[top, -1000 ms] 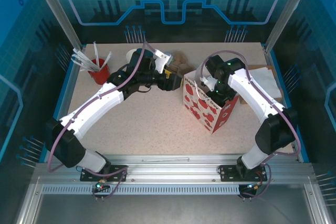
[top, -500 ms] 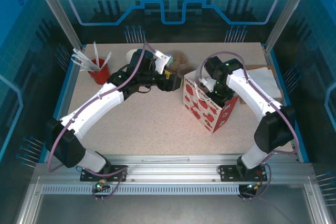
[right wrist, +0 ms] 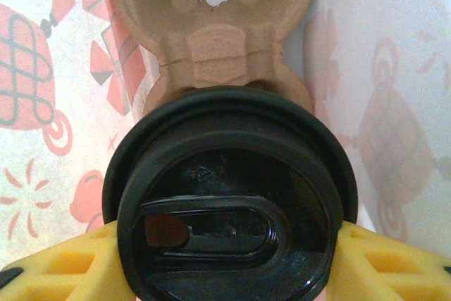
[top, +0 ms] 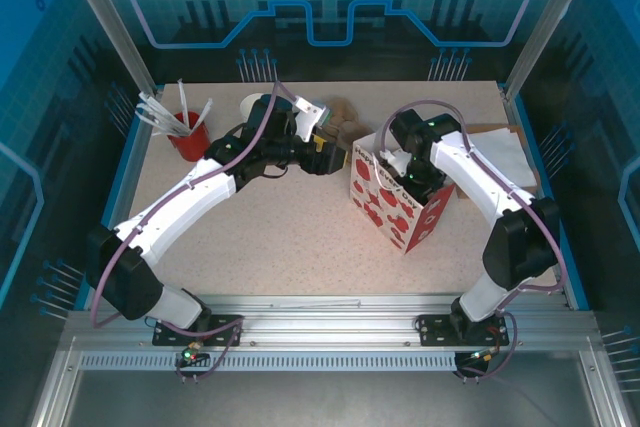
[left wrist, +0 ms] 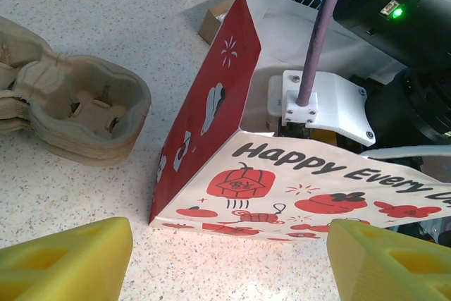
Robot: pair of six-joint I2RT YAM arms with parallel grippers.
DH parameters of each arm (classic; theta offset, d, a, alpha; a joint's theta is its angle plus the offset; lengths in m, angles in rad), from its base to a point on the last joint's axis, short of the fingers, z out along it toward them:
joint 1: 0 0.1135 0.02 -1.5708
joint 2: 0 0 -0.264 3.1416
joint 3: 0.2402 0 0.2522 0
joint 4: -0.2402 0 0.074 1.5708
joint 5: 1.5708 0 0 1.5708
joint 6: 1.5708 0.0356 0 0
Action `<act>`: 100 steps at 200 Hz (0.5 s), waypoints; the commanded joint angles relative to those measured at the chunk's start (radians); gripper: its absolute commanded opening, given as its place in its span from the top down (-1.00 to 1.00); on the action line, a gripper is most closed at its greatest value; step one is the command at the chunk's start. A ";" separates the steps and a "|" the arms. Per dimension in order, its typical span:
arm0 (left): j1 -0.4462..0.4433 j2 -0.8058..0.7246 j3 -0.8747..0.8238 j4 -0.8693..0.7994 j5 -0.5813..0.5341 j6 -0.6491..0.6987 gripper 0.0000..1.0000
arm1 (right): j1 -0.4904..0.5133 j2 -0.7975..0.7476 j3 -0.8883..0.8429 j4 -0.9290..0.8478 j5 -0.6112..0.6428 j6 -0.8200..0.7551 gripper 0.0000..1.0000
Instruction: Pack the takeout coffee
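Note:
Next, my right gripper lets go of the takeout coffee in the brown pulp carrier's covered pocket (top: pixel 409 184) (right wrist: pixel 230 220), inside the lantern-print bag.
The takeout coffee's round black lid (right wrist: pixel 229 202) sits close under my right wrist camera, inside the lantern-print bag (top: pixel 395 209). My right gripper (right wrist: pixel 225 262) is shut on the cup, a yellow finger (right wrist: pixel 49 273) on each side just below the lid. Beneath the cup, a brown pulp carrier (right wrist: pixel 218 33) lies on the bag's floor. From above, the right gripper (top: pixel 405 169) reaches down into the bag's open mouth. My left gripper (top: pixel 330 155) hangs open just left of the bag (left wrist: pixel 296 174), its fingers (left wrist: pixel 63 259) wide apart over bare table.
A stack of pulp cup carriers (left wrist: pixel 70 111) lies beyond the left gripper. A red cup of straws (top: pixel 187 135) and a white cup stack (top: pixel 255 105) stand at the back left. Brown paper and napkins (top: pixel 505 152) lie right of the bag.
My right gripper has shifted slightly lower in the bag's mouth with the coffee. The left arm has stayed still.

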 commanded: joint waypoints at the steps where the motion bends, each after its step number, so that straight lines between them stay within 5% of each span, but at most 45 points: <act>1: -0.006 -0.033 -0.013 -0.017 -0.003 0.021 -0.50 | -0.017 0.024 -0.022 0.013 -0.006 0.008 0.18; 100: -0.007 -0.035 -0.017 -0.020 -0.003 0.024 -0.49 | -0.018 0.053 -0.060 0.048 -0.008 0.010 0.18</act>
